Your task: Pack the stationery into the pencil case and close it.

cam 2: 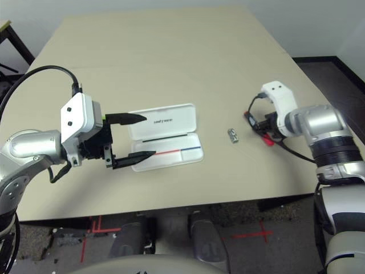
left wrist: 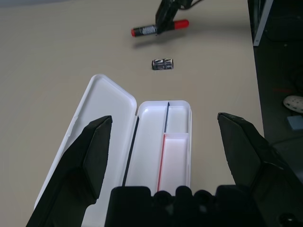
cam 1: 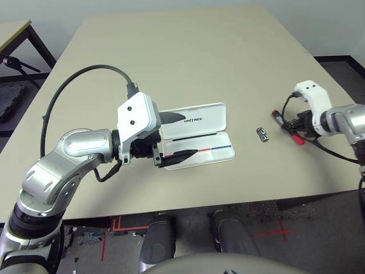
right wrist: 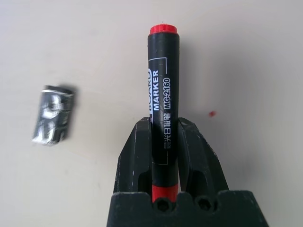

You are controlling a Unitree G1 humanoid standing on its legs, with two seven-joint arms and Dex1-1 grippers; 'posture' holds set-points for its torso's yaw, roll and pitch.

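Observation:
Next, I let go of the red marker, now low at the table surface, with my right gripper in the tray (cam 1: 195,142) between the red-and-blue line and the lid.
The white pencil case (cam 1: 201,122) lies open on the table, with its lettered lid at the far side and its tray (left wrist: 176,158) with the red-and-blue line at the near side. My left gripper (cam 1: 185,136) hovers open over the case's left end, one finger above the lid and one above the tray, holding nothing. At the right, my right gripper (right wrist: 161,137) is shut on the red marker (right wrist: 161,80) near its red end, low at the table surface. The small silver-and-black metallic piece (cam 1: 262,135) lies on the table between the case and the marker.
The tan table (cam 1: 182,63) stretches wide and bare behind the case. Its right edge runs close behind my right gripper. A cable loops over my left arm (cam 1: 80,80).

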